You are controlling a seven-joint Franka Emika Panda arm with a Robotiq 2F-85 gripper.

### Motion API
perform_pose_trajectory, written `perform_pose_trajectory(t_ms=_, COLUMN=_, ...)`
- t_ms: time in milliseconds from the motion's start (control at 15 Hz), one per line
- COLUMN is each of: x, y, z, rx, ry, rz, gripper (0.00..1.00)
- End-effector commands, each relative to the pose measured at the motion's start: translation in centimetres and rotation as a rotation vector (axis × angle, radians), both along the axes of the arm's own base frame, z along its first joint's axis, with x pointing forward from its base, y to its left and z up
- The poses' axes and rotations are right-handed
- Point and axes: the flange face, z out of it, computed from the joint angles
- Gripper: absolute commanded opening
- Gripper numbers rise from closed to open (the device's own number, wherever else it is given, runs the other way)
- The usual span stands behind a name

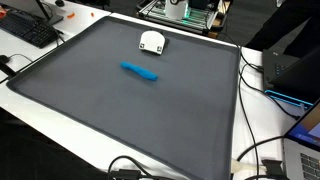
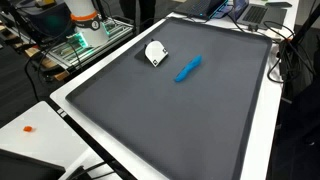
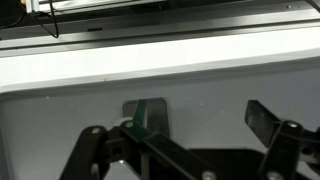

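Next, I move my gripper to the small white object's top edge [image 1: 152,32], behind the blue marker-like object, and close it there.
A blue marker-like object [image 1: 139,71] lies on a dark grey mat [image 1: 120,115] and also shows in an exterior view [image 2: 188,68]. A small white object [image 1: 152,42] sits on the mat behind it, seen in both exterior views [image 2: 156,53]. My gripper [image 3: 205,122] shows only in the wrist view. Its two dark fingers are spread apart with nothing between them. It faces a white surface and a dark edge, with the white object and its dark base partly in view. The arm is hidden in both exterior views apart from its base [image 2: 85,20].
The mat [image 2: 180,120] covers a white table. A black keyboard [image 1: 28,28] lies at one corner. Cables [image 1: 255,150] and electronics [image 1: 300,80] crowd one side. A small orange item [image 2: 29,128] lies on the white table near the mat's corner.
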Motion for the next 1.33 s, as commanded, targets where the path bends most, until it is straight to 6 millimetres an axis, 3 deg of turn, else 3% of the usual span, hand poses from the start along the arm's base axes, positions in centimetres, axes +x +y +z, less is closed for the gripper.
perform_pose_trajectory(t_ms=0, x=0.0, y=0.0, z=0.0, rx=0.0, ry=0.001, rz=0.0, gripper=1.0)
perform_pose_trajectory(t_ms=533, x=0.0, y=0.0, z=-0.1, rx=-0.001, ry=0.004, rz=0.0, gripper=1.0)
perform_pose_trajectory(t_ms=800, x=3.6, y=-2.2, z=-1.8, rx=0.067, ry=-0.02, rz=-0.224, gripper=1.0)
perform_pose_trajectory(t_ms=1267, x=9.0, y=-6.4, z=-7.2, rx=0.158, ry=-0.082, rz=-0.589, gripper=1.0)
